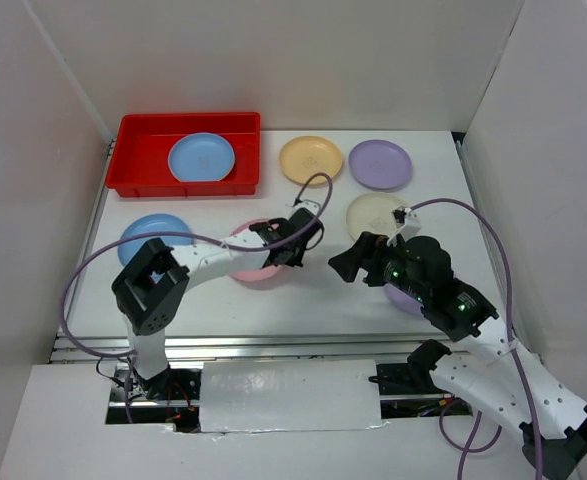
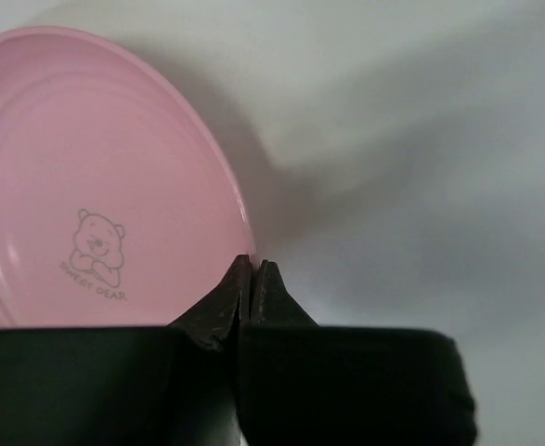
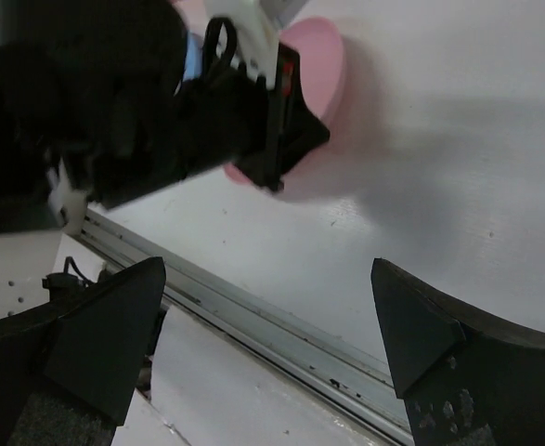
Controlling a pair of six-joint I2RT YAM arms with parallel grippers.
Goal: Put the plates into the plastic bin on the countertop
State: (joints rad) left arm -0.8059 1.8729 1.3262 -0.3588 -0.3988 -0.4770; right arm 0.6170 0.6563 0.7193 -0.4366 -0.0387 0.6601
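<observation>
The robot's left gripper will release the pink plate, now held tilted up, on top of the blue plate in the red plastic bin (image 1: 202, 159).
My left gripper (image 1: 291, 245) is shut on the right rim of the pink plate (image 2: 86, 177), which carries a bear print; its fingertips (image 2: 240, 279) pinch the edge. In the right wrist view the pink plate (image 3: 317, 58) looks tilted up in that gripper. My right gripper (image 1: 345, 262) is open and empty just right of it, over the countertop (image 1: 313, 300). The red plastic bin (image 1: 143, 180) at the back left holds one blue plate (image 1: 202, 157). A second blue plate (image 1: 151, 234), a yellow one (image 1: 310, 158), a purple one (image 1: 380, 164) and a cream one (image 1: 373, 212) lie on the countertop.
Another purple plate (image 1: 405, 298) lies mostly hidden under my right arm. A metal rail (image 3: 281, 330) runs along the front edge. White walls close in the left, back and right sides. The left arm's cable (image 1: 318, 195) loops above the pink plate.
</observation>
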